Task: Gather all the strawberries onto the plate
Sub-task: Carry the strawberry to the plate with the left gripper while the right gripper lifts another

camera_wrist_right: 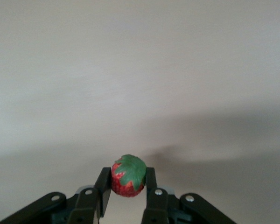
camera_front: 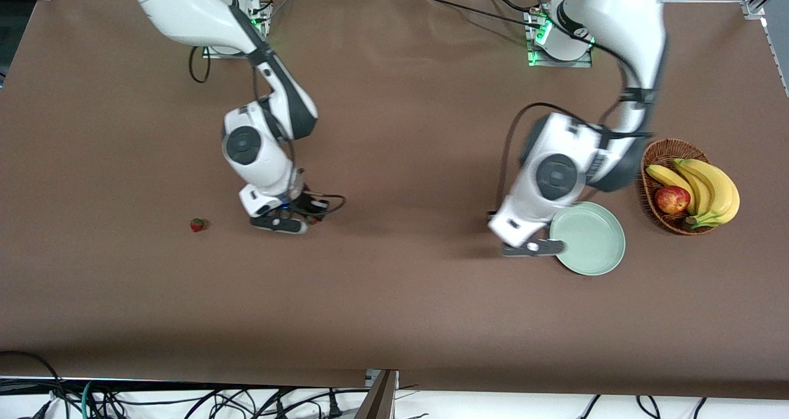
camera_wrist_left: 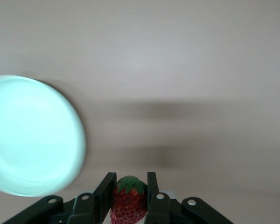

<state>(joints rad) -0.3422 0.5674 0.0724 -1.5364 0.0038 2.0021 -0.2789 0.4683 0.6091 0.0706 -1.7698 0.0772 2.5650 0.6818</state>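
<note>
I need to let go of the strawberry with my left gripper on the pale green plate (camera_front: pixel 600 249) (camera_wrist_left: pixel 0 128), between the plate's middle and its rim.
A strawberry (camera_wrist_left: pixel 129 201) is clamped between the fingers of my left gripper (camera_wrist_left: pixel 129 180), which is shut on it. In the front view this gripper (camera_front: pixel 529 244) hangs just beside the rim of the pale green plate (camera_front: pixel 592 240), toward the right arm's end. The plate (camera_wrist_left: pixel 30 135) holds nothing. My right gripper (camera_wrist_right: pixel 127 175) is shut on a second strawberry (camera_wrist_right: pixel 129 176), low over bare table near the middle (camera_front: pixel 306 219). A third strawberry (camera_front: pixel 197 224) lies loose on the table, toward the right arm's end from that gripper.
A brown wicker basket (camera_front: pixel 652 160) with bananas (camera_front: pixel 709 188) and a red apple (camera_front: pixel 672 199) stands beside the plate at the left arm's end. Cables hang along the table's front edge.
</note>
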